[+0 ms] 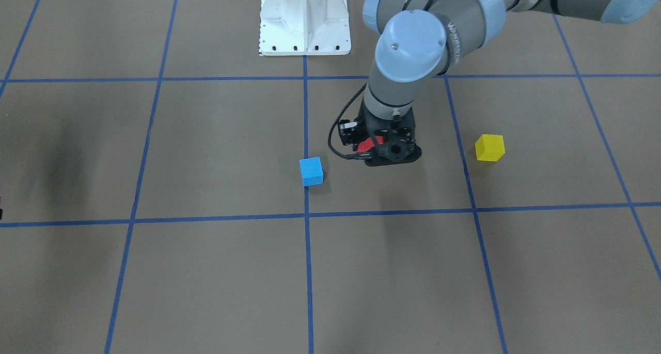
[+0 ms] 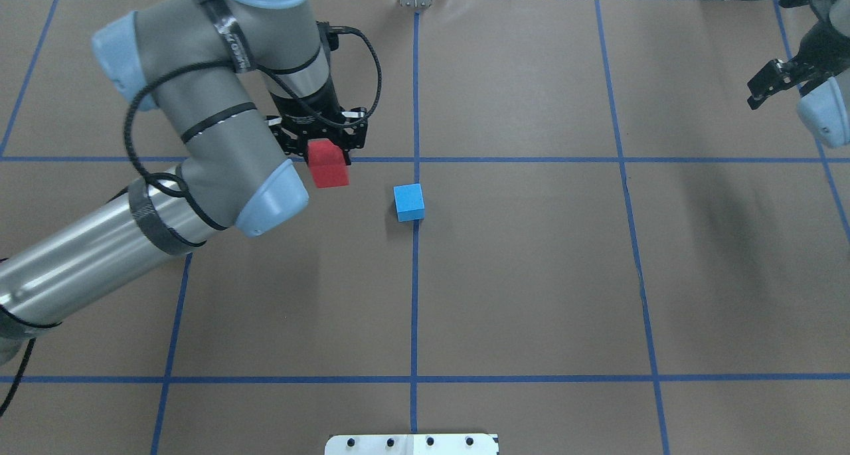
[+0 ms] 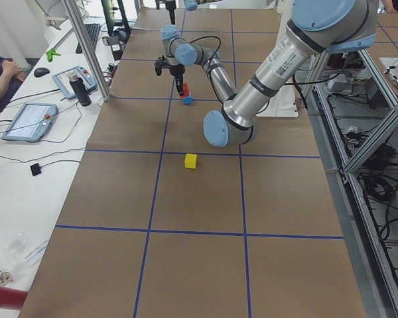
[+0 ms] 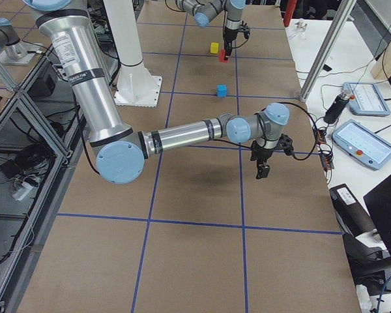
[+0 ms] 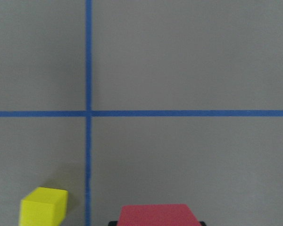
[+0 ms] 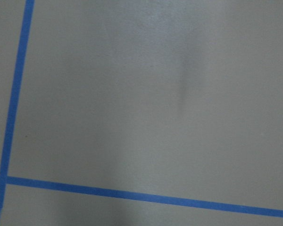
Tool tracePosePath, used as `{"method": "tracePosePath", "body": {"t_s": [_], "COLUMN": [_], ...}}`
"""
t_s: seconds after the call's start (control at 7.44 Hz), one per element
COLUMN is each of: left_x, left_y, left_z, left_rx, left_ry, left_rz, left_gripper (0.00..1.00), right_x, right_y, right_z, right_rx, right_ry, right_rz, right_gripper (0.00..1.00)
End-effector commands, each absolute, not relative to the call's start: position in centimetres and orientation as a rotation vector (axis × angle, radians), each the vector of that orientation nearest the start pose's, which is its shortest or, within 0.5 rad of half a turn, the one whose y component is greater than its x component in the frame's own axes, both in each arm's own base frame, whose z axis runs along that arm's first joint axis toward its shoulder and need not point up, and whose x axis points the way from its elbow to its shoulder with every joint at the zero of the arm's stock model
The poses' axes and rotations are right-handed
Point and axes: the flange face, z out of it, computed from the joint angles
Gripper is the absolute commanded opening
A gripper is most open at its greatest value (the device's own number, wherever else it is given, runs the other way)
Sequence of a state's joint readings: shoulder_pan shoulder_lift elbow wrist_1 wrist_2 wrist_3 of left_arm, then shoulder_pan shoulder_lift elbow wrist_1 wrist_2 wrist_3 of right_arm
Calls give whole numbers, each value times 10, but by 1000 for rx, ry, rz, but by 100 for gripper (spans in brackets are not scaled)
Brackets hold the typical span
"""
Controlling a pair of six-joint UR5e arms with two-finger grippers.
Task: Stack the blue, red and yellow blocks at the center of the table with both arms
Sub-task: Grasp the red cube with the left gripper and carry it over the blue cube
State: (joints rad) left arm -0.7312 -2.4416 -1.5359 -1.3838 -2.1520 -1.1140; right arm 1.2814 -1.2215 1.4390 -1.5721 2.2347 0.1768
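Observation:
The red block, now held above the table, will be let go by my left gripper on top of the blue block [image 1: 311,163].
My left gripper [image 2: 325,151] is shut on the red block [image 2: 329,171] and holds it above the table, a short way to the left of the blue block [image 2: 409,202] in the overhead view. The blue block sits on the centre blue tape line [image 1: 311,171]. The yellow block [image 1: 489,148] lies on the table beyond the left gripper; the arm hides it in the overhead view. The left wrist view shows the red block [image 5: 159,215] at the bottom edge and the yellow block [image 5: 43,206] at lower left. My right gripper [image 2: 769,84] hovers at the far right edge, empty; its jaws are unclear.
Brown paper with a blue tape grid covers the table. The white robot base plate [image 1: 304,18] stands at the robot's edge. Tablets and cables lie on side desks [image 3: 30,119] beyond the table. The right wrist view shows only bare paper and tape.

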Motion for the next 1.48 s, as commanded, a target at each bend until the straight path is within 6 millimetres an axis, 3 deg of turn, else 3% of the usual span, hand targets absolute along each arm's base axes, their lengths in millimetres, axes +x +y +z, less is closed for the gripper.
{"method": "tracePosePath", "body": {"t_s": [0.0,0.27,0.67,1.34], "left_x": [556,566,581,596], "left_y": [-529,-518,-529,-527], "left_z": [142,137,131,143], "left_rx": [-96,-100,-103,-102], "left_ry": [835,844,840,846], "left_rz": [-82,-79,-80,-65], "left_gripper": [0,0,0,0], "right_x": [-80,-74,-74,-74], "right_y": [-634,-628,-627,-627], "right_z": [548,554,556,556], "right_rx": [68,58,55,57], "right_ry": [-690,-717,-716,-715], "right_rz": [-199,-191,-190,-191], "right_gripper": [100,100,100,100]}}
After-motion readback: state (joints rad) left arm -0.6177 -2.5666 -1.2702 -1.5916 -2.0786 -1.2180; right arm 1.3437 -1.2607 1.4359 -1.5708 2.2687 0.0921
